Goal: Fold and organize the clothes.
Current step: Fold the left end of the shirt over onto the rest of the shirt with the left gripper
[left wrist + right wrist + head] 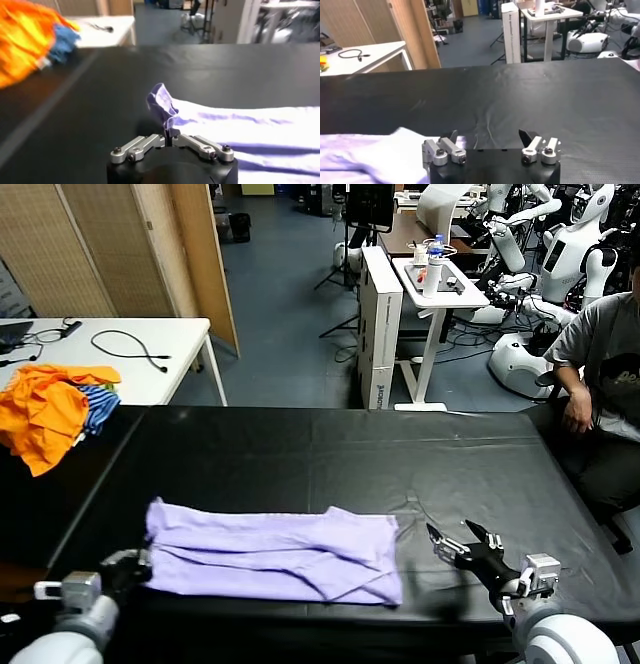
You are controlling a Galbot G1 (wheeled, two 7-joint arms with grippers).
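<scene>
I will release the T-shirt's pinched end with my left gripper on top of the folded band's far end (345,559), toward my right gripper.
The pale lavender T-shirt (270,554) lies folded into a long band on the black table, near the front edge. My left gripper (128,569) is at its left end, shut on a pinched-up fold of the T-shirt (165,107) that rises just above the table. My right gripper (462,546) is open and empty just right of the shirt's right edge, low over the table. In the right wrist view the gripper (489,136) has wide-spread jaws and the shirt's edge (380,155) lies beside one finger.
An orange and blue-striped pile of garments (55,409) sits at the table's far left corner. A white table (110,354) with cables stands behind it. A seated person (605,384) is at the right. The black table (330,454) stretches behind the shirt.
</scene>
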